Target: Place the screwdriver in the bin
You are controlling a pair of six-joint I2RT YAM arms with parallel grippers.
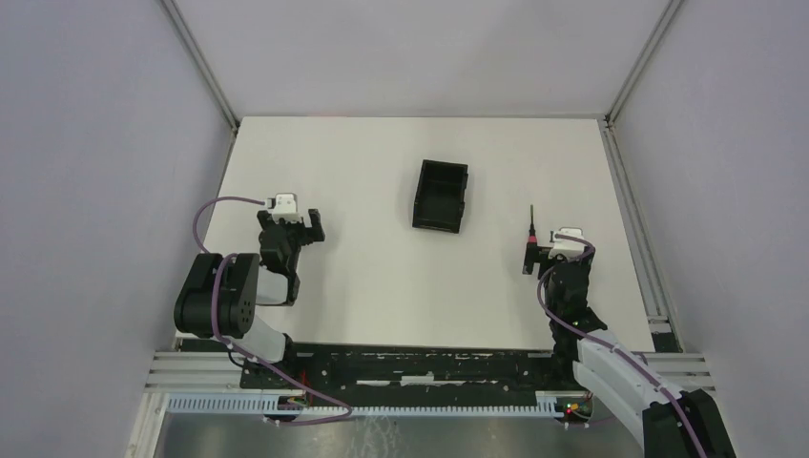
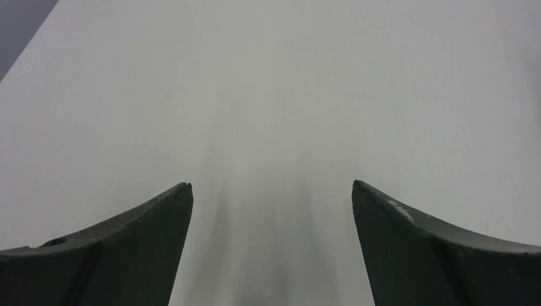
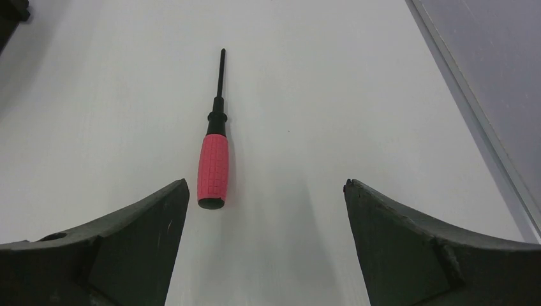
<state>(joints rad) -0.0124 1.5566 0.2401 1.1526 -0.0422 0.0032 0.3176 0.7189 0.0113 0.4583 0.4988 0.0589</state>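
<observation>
I should close my right gripper on the black neck (image 1: 531,230) (image 3: 217,120) of the screwdriver, just in front of its red handle.
The screwdriver (image 1: 530,229) lies flat on the white table, right of centre, with its red handle towards me and its dark shaft pointing away. In the right wrist view the screwdriver (image 3: 213,167) lies just ahead of my left fingertip (image 3: 175,194), untouched. My right gripper (image 1: 553,251) (image 3: 266,185) is open and empty, low over the table right behind the handle. The black bin (image 1: 441,196) stands upright at mid-table, left of and beyond the screwdriver. My left gripper (image 1: 289,219) (image 2: 272,185) is open and empty over bare table at the left.
The table (image 1: 382,286) is enclosed by grey walls with aluminium corner posts. A metal rail (image 3: 472,108) runs along the table's right edge, close to my right gripper. A dark corner (image 3: 9,13), probably the bin, shows at the top left of the right wrist view.
</observation>
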